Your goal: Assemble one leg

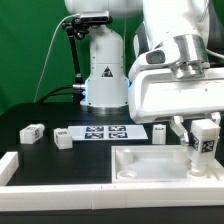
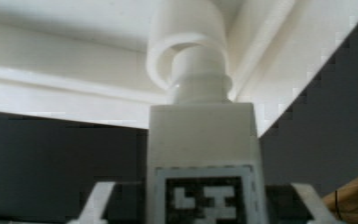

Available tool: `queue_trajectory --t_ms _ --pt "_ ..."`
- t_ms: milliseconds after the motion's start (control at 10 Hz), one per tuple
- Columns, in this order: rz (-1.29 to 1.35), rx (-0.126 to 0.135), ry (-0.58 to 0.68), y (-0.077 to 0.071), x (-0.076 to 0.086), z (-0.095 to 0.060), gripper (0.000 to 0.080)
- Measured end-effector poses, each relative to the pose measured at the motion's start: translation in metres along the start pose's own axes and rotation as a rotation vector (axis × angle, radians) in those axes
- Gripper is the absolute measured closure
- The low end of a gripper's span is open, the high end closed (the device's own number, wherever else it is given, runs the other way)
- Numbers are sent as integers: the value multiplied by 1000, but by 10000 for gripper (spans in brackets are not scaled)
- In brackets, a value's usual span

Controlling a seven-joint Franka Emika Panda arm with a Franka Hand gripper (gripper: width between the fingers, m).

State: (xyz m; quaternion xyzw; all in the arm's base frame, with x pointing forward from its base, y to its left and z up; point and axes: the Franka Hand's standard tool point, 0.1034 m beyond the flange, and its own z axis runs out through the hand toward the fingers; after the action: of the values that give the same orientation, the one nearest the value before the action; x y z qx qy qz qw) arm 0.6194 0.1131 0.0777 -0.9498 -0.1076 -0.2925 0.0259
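Note:
My gripper is going to let go of the leg, now held over the white tray-like part, upright in the front corner socket of the white tray-like part (image 1: 191,173) (image 2: 185,55), near the rail.
My gripper (image 1: 203,128) is shut on the leg (image 1: 206,145), a small white post with a black-and-white tag on its side. I hold it upright over the exterior view's right end of the large white tray-like part (image 1: 140,165). In the wrist view the leg (image 2: 206,135) fills the middle, with a finger (image 2: 105,200) on each side of it. Its round peg end (image 2: 194,75) points at a round socket on the white tray-like part (image 2: 87,50). I cannot tell whether the peg is seated.
Three more white legs lie on the black table: two on the exterior view's left (image 1: 30,132) (image 1: 63,140), one behind the tray (image 1: 160,131). The marker board (image 1: 105,131) lies between them. The robot's base (image 1: 104,75) stands behind, and a white rail (image 1: 60,185) runs along the front.

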Motion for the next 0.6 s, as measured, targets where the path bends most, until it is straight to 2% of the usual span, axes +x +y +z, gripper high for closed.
queue_trajectory --t_ms 300,600 --pt "10 -9 1 7 -8 4 515" --pt "11 -13 11 5 -20 5 515"
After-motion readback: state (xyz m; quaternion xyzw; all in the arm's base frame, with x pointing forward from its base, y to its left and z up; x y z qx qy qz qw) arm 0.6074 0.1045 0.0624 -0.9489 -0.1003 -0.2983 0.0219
